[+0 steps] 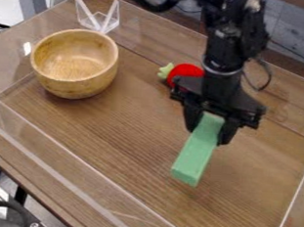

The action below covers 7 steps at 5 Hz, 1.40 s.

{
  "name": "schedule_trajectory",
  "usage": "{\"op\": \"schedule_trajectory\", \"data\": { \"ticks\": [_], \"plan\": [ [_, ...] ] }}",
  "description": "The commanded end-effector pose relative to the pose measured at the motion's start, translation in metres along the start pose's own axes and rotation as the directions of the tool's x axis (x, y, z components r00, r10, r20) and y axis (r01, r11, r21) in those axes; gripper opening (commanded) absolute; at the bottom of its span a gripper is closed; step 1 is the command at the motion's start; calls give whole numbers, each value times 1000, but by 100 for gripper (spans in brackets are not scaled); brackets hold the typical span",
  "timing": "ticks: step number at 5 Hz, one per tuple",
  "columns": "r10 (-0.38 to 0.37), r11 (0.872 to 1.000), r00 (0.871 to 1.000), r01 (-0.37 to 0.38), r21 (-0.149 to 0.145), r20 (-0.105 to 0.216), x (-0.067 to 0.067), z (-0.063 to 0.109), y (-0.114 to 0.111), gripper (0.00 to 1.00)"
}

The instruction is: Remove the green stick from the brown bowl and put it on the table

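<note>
My gripper will release the green stick on the open table (176, 160) between the red fruit toy and the table's near edge.
The green stick (195, 155) hangs tilted over the table (100, 141), right of centre. Its upper end sits between the fingers of my gripper (217, 126), which points straight down and is shut on it. The lower end slants toward the near edge, and I cannot tell whether it touches the wood. The brown bowl (74, 63) stands at the far left with nothing inside, well apart from the gripper.
A red round fruit toy (182, 74) with a green leaf lies just behind the gripper, partly hidden by it. Low clear plastic walls (22, 136) run along the table's edges. A clear folded piece (99, 17) stands behind the bowl.
</note>
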<state>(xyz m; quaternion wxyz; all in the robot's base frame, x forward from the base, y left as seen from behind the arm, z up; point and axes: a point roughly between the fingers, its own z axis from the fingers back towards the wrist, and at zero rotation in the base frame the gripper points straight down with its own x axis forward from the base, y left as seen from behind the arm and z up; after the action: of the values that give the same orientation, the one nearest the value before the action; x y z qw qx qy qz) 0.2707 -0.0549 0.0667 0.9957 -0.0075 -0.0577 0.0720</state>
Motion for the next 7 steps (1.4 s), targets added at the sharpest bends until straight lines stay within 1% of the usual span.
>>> {"op": "schedule_trajectory", "data": {
  "ticks": [1,2,3,4,5,6,7],
  "plan": [
    [-8,1000,999,8,-1,32,11,-7,-5,0],
    [7,1000,1000,-8,10,29,13,-21,-3,0],
    [-26,1000,999,25,12,26,14,-29,2,0],
    [-55,998,998,55,11,24,14,-36,8,100],
    [-89,996,996,89,9,21,12,-39,10,0],
    [-120,993,993,120,5,14,11,-41,12,100],
    [-134,991,991,134,4,11,10,-34,25,0]
  ]
}}
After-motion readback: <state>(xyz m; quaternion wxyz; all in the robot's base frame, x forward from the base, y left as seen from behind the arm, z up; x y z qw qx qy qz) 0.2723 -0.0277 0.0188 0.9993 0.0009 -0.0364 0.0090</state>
